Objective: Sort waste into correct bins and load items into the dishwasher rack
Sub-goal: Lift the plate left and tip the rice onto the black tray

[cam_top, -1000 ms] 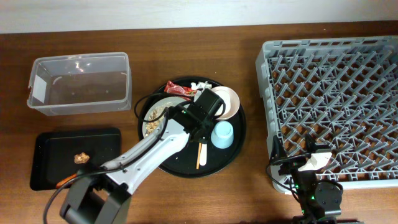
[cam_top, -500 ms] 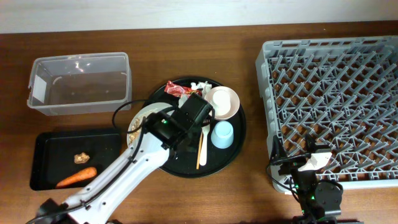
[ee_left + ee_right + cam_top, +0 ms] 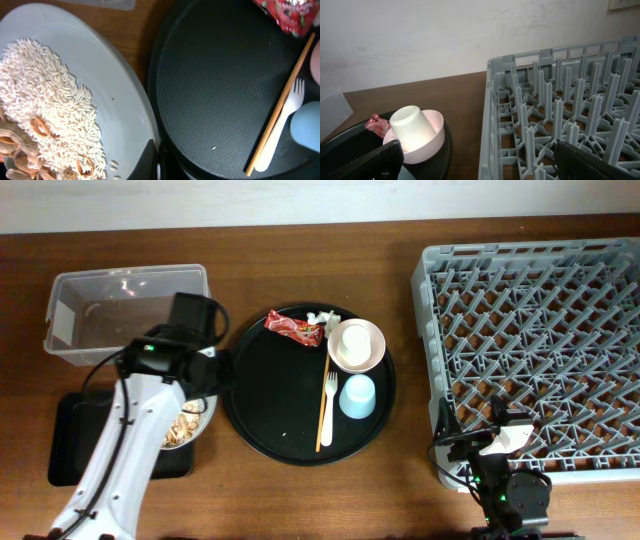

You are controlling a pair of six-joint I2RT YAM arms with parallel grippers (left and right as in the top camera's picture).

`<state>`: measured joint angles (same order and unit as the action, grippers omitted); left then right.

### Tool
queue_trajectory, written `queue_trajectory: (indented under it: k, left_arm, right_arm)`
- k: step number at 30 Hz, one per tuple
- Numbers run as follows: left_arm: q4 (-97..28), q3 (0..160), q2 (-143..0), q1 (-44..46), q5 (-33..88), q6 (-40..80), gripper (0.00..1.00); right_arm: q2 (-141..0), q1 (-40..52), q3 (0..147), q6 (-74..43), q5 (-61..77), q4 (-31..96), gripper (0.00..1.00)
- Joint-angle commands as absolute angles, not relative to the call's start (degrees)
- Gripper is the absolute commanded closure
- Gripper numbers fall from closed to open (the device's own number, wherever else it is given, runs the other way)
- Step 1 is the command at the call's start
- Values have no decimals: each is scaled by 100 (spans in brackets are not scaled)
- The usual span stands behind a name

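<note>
The grey-green plate, still held over the shallow black tray, will go down from my left gripper onto the bare bottom of the round black tray, beside the chopstick (image 3: 276, 387) (image 3: 221, 101).
My left gripper (image 3: 208, 402) is shut on the rim of the grey-green plate (image 3: 183, 428), holding it over the shallow black tray (image 3: 75, 442). In the left wrist view the plate (image 3: 120, 85) carries white rice (image 3: 50, 100) and brown bits (image 3: 20, 147). The red wrapper (image 3: 295, 328), tissue (image 3: 322, 317), pink bowl (image 3: 372, 358) with the cream cup (image 3: 412, 125) inside, blue cup (image 3: 357, 396), fork (image 3: 329, 392) and chopstick (image 3: 322, 420) lie on the round black tray (image 3: 275, 415). My right gripper (image 3: 485, 167) is open and empty beside the rack (image 3: 540, 340). The carrot is hidden.
The clear tub (image 3: 130, 315) stands at the back left, just behind the left arm. The round black tray's rim sits right beside the held plate (image 3: 165, 75). The right gripper rests at the rack's front left corner (image 3: 492, 70).
My left gripper has carried the plate leftward off the round tray to above the shallow black tray. The carrot and brown bit in that tray are now covered. The right arm has not moved.
</note>
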<state>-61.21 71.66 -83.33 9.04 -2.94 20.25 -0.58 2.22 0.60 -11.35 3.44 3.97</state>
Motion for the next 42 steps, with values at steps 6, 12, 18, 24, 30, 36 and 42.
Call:
queue_trajectory:
  k: [6,12,18,24,30,36,42]
  left_arm:
    - [-5704,6737,-8160,-528,1575,1291,100]
    - [-5706,6663,-8160,-1441,2672,687,99]
    - [-5714,6663,-8160,-2279,3924,117,100]
    - [-5881,6661,-8160,-2919,4788,-119,100]
    - [-6023,6661,-8160,-3382,4781,-137,99]
    - [-6213,6663,-8160,-4143,5345,-307,100]
    - [-6246,6661,-8160,-4143,6073,-760,100]
  right_arm:
    - [-25,185,32,-1096,314,427,1]
    - [-25,185,32,-1094,314,427,1]
    - [-25,185,32,-1094,314,427,1]
    - [-25,185,32,-1094,314,427,1]
    - [-25,185,32,-1094,314,425,1]
    - [-25,185,32,-1094,314,427,1]
    - [-25,185,32,-1094,314,427,1]
